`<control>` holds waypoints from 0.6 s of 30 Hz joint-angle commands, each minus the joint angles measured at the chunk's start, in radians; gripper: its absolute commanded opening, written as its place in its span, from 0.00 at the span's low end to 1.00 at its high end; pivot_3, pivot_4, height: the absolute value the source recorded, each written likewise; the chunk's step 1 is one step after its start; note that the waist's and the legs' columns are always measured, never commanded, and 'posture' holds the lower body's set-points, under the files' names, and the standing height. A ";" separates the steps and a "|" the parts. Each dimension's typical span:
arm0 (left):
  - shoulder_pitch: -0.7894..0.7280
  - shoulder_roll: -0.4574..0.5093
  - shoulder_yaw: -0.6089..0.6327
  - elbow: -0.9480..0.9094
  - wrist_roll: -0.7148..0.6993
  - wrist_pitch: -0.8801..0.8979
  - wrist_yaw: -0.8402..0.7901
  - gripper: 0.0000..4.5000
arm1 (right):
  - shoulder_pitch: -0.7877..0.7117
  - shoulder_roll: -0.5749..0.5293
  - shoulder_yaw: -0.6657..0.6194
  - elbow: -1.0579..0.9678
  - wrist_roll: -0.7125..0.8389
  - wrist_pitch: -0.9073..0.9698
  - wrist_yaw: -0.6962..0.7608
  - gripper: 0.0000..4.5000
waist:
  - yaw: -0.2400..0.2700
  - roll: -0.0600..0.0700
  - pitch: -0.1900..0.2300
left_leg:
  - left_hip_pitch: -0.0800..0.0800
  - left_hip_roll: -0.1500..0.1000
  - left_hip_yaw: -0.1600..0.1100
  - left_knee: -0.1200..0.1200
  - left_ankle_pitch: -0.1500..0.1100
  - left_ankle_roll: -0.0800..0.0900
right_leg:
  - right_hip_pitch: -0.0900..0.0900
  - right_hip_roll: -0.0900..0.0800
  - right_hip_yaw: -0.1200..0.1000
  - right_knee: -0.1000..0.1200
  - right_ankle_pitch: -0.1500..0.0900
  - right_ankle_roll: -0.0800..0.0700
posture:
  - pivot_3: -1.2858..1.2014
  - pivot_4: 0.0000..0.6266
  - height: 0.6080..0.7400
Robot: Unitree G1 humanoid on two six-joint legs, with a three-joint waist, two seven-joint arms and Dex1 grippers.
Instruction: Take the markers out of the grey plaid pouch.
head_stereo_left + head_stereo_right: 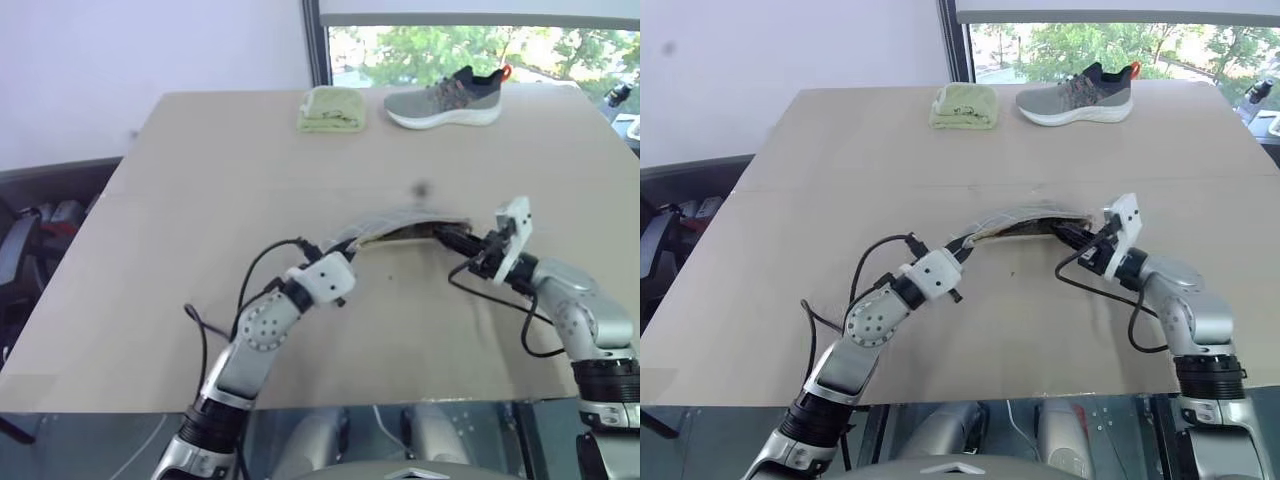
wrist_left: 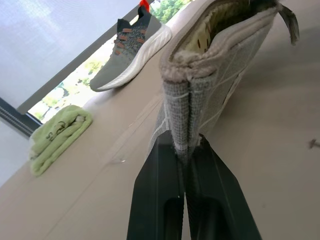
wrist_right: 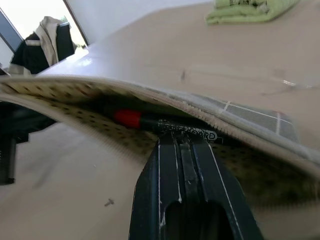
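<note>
The marker lies crosswise in front of the right gripper's shut fingers, so the robot should open that gripper, turn it in line with the marker and take its black body (image 3: pixel 197 132).
The grey plaid pouch (image 1: pixel 400 228) hangs lifted above the table's middle, stretched between both grippers, its mouth gaping to show dotted yellowish lining (image 3: pixel 75 100). My left gripper (image 2: pixel 186 145) is shut on the pouch's left end, pinching the fabric edge. At the right end, my right gripper (image 3: pixel 183 139) reaches into the mouth with its fingers shut. Their tips rest against a dark marker (image 3: pixel 187 131) with a red cap (image 3: pixel 127 118), which lies crosswise inside. I cannot tell whether the marker is gripped. The rest of the pouch's inside is hidden.
A grey sneaker (image 1: pixel 445 100) and a folded yellow-green cloth (image 1: pixel 333 110) lie at the far edge of the tan table (image 1: pixel 200 200), by the window. Dark clutter (image 1: pixel 30 240) stands beyond the table's left edge.
</note>
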State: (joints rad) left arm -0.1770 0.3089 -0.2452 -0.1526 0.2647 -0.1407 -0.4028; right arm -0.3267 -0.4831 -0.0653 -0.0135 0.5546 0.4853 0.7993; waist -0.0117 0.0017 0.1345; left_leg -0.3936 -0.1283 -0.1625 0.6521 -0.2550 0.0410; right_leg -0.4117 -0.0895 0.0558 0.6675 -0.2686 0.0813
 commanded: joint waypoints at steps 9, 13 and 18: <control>-0.036 0.002 0.014 -0.135 -0.301 0.221 -0.224 0.00 | -0.149 -0.124 0.154 -0.062 -0.248 -0.079 0.057 0.74 | -0.002 0.000 0.000 | 0.000 0.000 0.000 0.000 0.000 0.000 | 0.000 0.000 0.000 0.000 0.000 0.000 | 0.52 0.24 1.00; -0.009 -0.022 -0.005 -0.149 -0.396 0.314 -0.265 0.00 | -0.185 -0.162 0.232 -0.087 -0.365 -0.149 0.069 0.99 | -0.002 0.000 0.000 | -0.001 0.000 -0.001 0.000 0.000 0.000 | -0.001 0.000 0.000 -0.001 0.000 0.000 | 0.52 0.24 1.00; -0.035 -0.067 -0.009 -0.161 -0.510 0.439 -0.298 0.00 | -0.246 -0.196 0.413 -0.011 -0.563 -0.291 0.147 0.99 | -0.001 -0.001 0.000 | -0.001 0.000 -0.001 0.001 0.000 0.000 | -0.001 0.001 -0.001 -0.001 0.000 0.000 | 0.52 0.24 1.00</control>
State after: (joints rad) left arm -0.1849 0.2555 -0.2481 -0.2529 -0.1876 0.2788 -0.6819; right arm -0.5532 -0.6692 0.3038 -0.0394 0.0503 0.2552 0.9155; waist -0.0131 0.0004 0.1348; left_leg -0.3948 -0.1282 -0.1633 0.6530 -0.2549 0.0408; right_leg -0.4122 -0.0887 0.0548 0.6666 -0.2686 0.0813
